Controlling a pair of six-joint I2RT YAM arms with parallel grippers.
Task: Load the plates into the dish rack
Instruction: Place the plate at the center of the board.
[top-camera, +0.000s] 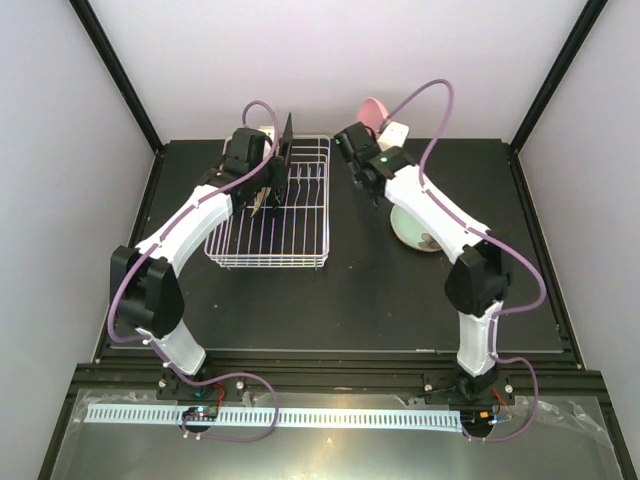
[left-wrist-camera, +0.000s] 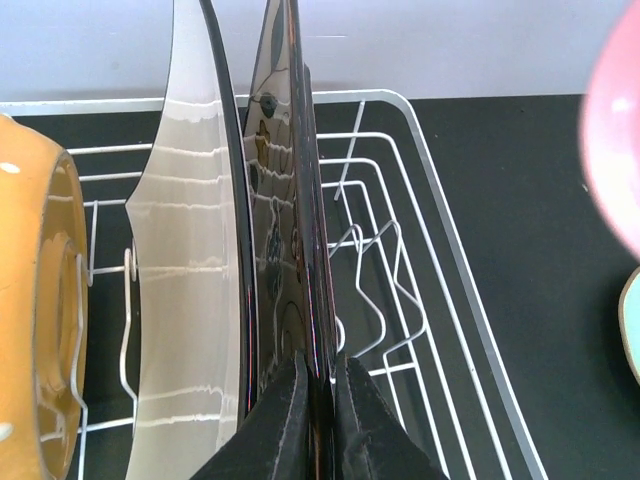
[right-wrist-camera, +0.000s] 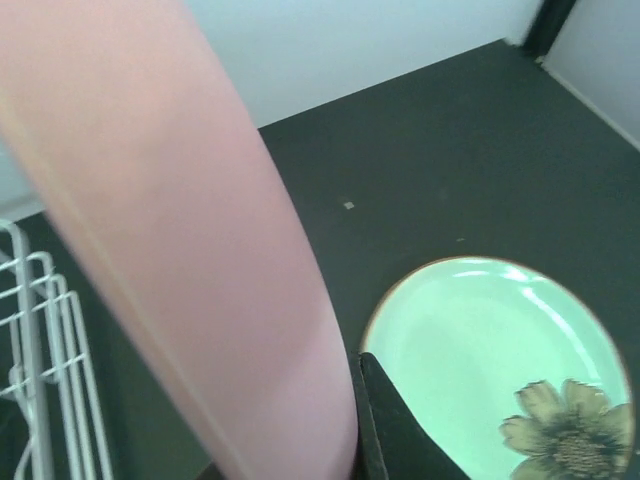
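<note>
The pink plate, now held up at the back, will go down on the table (top-camera: 375, 168) between the dish rack and green plate, near the back wall, from my right gripper.
The white wire dish rack (top-camera: 300, 235) stands left of centre. My left gripper (top-camera: 267, 195) is shut on the edge of a dark glossy plate (left-wrist-camera: 285, 200) held upright among the rack's tines (left-wrist-camera: 375, 290). A pale plate (left-wrist-camera: 190, 260) stands beside it, and the small orange plate (left-wrist-camera: 35, 300) stands further left. My right gripper (top-camera: 372, 130) is shut on the round pink plate (top-camera: 375, 108), held up at the back; the plate fills the left of the right wrist view (right-wrist-camera: 180, 230). The pale green plate with a dark flower (right-wrist-camera: 500, 370) lies flat on the table below.
The green plate (top-camera: 415, 232) lies right of the rack under the right forearm. The rack's near half (top-camera: 270, 250) holds nothing. The back wall is close behind both grippers.
</note>
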